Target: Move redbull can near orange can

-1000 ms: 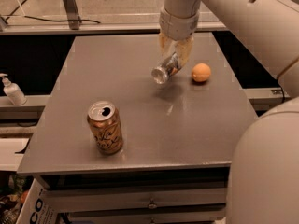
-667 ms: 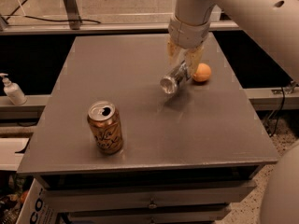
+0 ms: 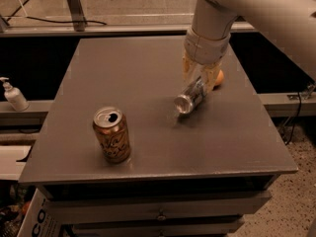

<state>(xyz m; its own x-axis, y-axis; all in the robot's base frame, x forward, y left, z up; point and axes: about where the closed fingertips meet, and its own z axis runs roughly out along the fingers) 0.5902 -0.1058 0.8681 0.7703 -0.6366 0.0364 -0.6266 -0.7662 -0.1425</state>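
Observation:
The robot's gripper needs to release the redbull can on the grey table [image 3: 142,138] beside the orange can, on the orange fruit's side.
The redbull can [image 3: 189,98] is slim and silver-grey; it is tilted, top end towards the camera, held above the grey table [image 3: 148,58] at centre right. My gripper [image 3: 200,77] comes down from the upper right and is shut on the can's far end. The orange can [image 3: 112,135] stands upright near the table's front left, wide, orange-gold, with a silver pull-tab top. The redbull can is well to the right of it and apart from it.
A small round orange fruit [image 3: 218,76] lies on the table just behind the gripper, partly hidden. A white pump bottle [image 3: 13,95] stands on a ledge left of the table. Drawers [image 3: 158,214] sit under the table's front edge.
The gripper with the redbull can has moved a little toward the front and right, away from the table's back. The orange can has not moved.

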